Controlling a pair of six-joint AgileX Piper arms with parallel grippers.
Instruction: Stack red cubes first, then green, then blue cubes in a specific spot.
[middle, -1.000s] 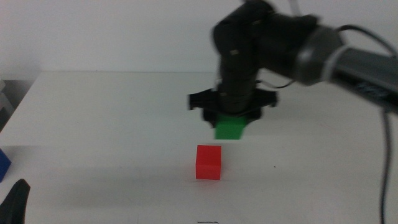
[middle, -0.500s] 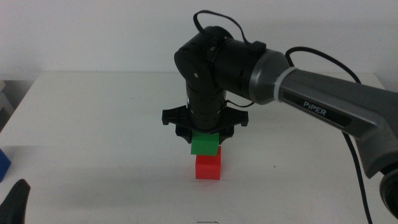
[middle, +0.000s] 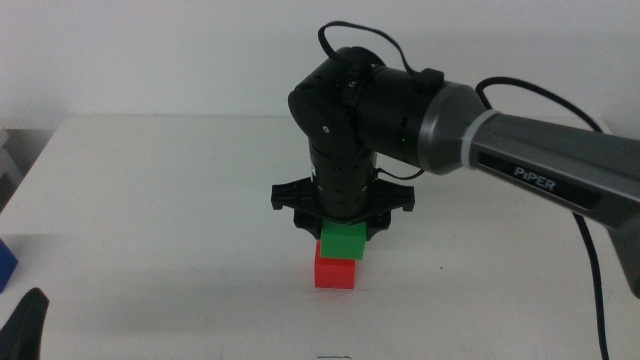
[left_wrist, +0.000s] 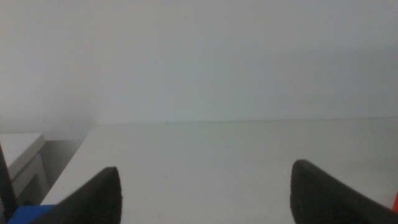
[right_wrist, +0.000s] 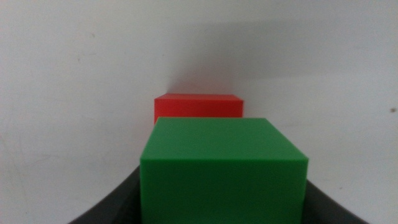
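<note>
The green cube, now hanging just over the red cube, will be let go by my right gripper squarely on top of the red cube (middle: 338, 236) (right_wrist: 198, 138).
My right gripper (middle: 343, 230) hangs over the middle of the table, shut on the green cube (middle: 343, 241). Directly under it the red cube (middle: 334, 272) sits on the white tabletop. The green cube's underside is still a little above the red cube's top and sits slightly to its right. In the right wrist view the green cube (right_wrist: 224, 168) fills the space between the jaws, with the red cube (right_wrist: 198, 106) just beyond. The blue cube (middle: 5, 265) lies at the table's left edge. My left gripper (left_wrist: 205, 193) waits at the bottom left, open and empty, beside the blue cube (left_wrist: 28, 214).
The right arm's thick dark wrist (middle: 350, 110) and grey link (middle: 540, 170) reach in from the right above the table. A white wall rises behind the table's far edge (middle: 200, 117). A white ledge (left_wrist: 18, 149) stands off the table's left side.
The right gripper has carried the green cube forward, leftward and down, from behind the red cube to just above it. The left arm has stayed still.
</note>
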